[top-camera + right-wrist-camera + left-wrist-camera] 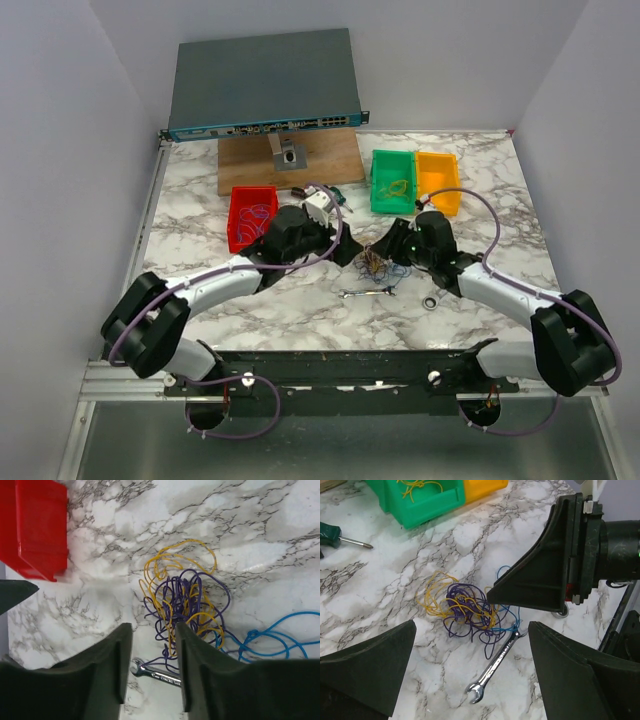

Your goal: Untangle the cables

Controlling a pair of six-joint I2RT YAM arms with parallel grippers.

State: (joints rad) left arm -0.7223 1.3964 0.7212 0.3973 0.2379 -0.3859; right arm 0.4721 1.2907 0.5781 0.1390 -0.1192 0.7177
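The yellow cable loops through the purple cable, so I will grab the near yellow loop point(204, 613) with my right gripper while my left gripper pulls the purple cable away.
The cables point(375, 262) are a small tangled bundle of yellow, dark purple and blue wire loops on the marble table, between my two grippers. In the left wrist view the bundle point(465, 607) lies just beyond my left gripper point(471, 627), which is wide open and empty above a silver wrench point(495, 667). In the right wrist view the bundle point(185, 600) lies just ahead of my right gripper point(152, 627), whose jaws stand a narrow gap apart. A few purple strands trail into that gap, not pinched. The blue loops point(280, 640) spread to the right. From above, the left gripper point(348, 247) and right gripper point(392, 240) flank the bundle.
The wrench point(368, 293) touches the bundle's near side. A washer point(429, 301) lies to its right. A red bin point(250, 215), a green bin point(392, 180) and an orange bin point(438, 180) stand behind. A screwdriver point(340, 537) lies near a wooden board point(290, 160).
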